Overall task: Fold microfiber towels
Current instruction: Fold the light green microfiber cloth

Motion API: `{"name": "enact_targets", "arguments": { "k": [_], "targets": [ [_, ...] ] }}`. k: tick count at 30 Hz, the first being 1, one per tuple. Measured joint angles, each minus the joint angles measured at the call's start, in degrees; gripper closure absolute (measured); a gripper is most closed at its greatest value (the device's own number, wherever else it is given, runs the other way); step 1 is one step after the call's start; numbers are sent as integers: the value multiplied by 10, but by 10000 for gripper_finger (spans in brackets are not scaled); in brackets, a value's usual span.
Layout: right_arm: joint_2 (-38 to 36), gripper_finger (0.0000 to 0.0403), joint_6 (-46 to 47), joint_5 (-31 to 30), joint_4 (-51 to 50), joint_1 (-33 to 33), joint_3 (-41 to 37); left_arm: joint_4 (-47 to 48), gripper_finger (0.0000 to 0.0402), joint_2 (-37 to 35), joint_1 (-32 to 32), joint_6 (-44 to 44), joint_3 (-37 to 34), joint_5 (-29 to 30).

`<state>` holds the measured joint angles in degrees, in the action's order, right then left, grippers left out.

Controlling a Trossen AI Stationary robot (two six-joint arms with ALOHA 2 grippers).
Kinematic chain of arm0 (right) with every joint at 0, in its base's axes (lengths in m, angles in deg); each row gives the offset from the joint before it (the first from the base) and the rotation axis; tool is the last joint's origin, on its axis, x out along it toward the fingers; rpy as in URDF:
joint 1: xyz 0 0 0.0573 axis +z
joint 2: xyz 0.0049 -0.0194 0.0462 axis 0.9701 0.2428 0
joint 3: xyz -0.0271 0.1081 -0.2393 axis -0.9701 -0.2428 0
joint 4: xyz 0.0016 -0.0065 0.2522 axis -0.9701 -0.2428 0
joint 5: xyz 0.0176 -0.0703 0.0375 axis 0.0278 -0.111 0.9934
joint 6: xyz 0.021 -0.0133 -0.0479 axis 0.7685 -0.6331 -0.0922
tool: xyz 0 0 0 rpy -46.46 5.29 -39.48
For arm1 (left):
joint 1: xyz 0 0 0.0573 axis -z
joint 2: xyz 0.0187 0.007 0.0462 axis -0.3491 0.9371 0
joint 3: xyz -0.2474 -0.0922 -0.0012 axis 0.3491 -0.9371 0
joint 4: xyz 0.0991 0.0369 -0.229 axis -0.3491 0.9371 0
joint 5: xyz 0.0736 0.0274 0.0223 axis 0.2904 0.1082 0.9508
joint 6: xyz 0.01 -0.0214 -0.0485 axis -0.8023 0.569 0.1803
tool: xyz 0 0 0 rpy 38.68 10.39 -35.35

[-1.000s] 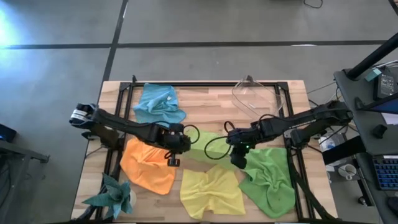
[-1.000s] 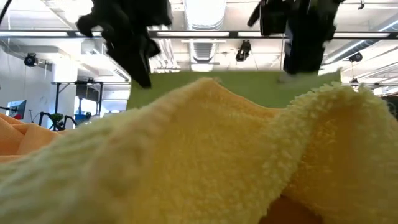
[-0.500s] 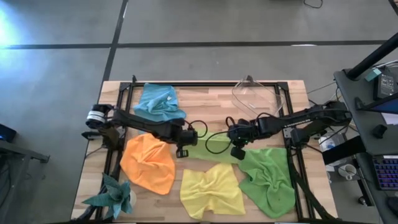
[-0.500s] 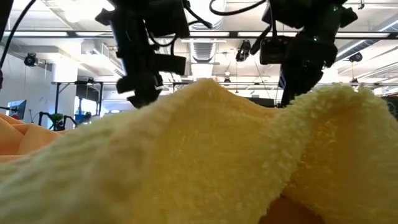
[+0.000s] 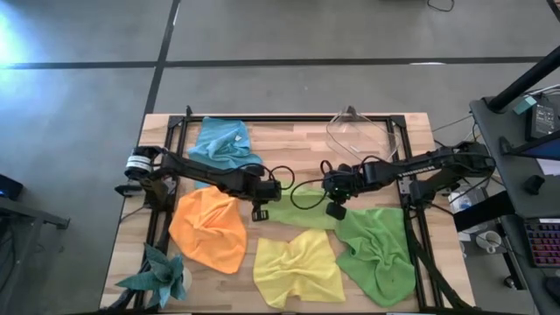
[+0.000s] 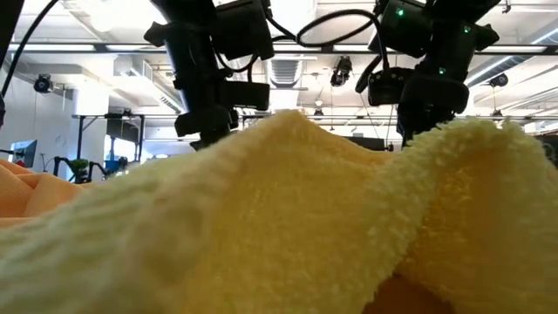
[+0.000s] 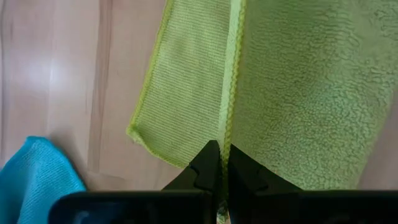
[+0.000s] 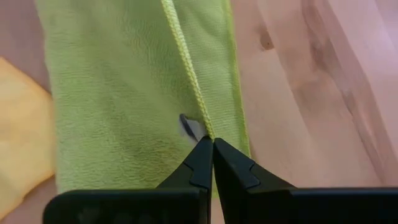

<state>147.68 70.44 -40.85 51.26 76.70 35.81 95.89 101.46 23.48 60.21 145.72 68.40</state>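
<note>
The upper layer's stitched edge lies short of the lower layer's far edge, so my left gripper will open and retake the upper layer's corner [image 7: 224, 138] to align it.
The lime green towel [image 5: 302, 208] lies in the table's middle, doubled over, with its upper layer's stitched edge near the lower layer's far edge. My left gripper [image 5: 260, 211] is shut at its left end and my right gripper [image 5: 335, 210] at its right end. The wrist views show each pair of fingers, left [image 7: 219, 157] and right [image 8: 211, 149], closed on that edge. The low view shows the yellow towel [image 6: 279, 218] up close, which hides the lime one and both fingertips. My left gripper pinches the upper layer's stitched edge [image 7: 226, 127] at the towel's left end between its two fingers, slanting down from above. The held layer's edge is pulled taut over the ribbed lower layer [image 7: 186, 93]. My right gripper pinches the same stitched edge [image 8: 198, 115] at the towel's right end between its two fingers, slanting down from above. The edge lies on the layer below, a little short of that layer's own edge [image 8: 235, 74].
Blue towel [image 5: 223, 144] at the far left, orange towel [image 5: 210, 232] near left, yellow towel [image 5: 297, 267] at the near middle, darker green towel [image 5: 376, 249] near right. A teal spiky ornament [image 5: 162, 276] sits at the near left corner, a clear container [image 5: 359, 136] at the far right.
Both grippers have gone toward the far edge and down, staying shut. They have carried the lime green towel's held edge, which hung taut in the air between them, over the rest of the towel. The towel now lies folded over on the table.
</note>
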Motion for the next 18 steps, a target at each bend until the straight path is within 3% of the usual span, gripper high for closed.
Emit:
{"name": "enact_targets", "arguments": {
  "k": [10,18],
  "targets": [
    [0,394,21,0,3,0,0,0,394,0,0,-3,0,9],
    [0,361,27,2,5,0,2,-1,327,0,0,-26,0,11]
  ]
}}
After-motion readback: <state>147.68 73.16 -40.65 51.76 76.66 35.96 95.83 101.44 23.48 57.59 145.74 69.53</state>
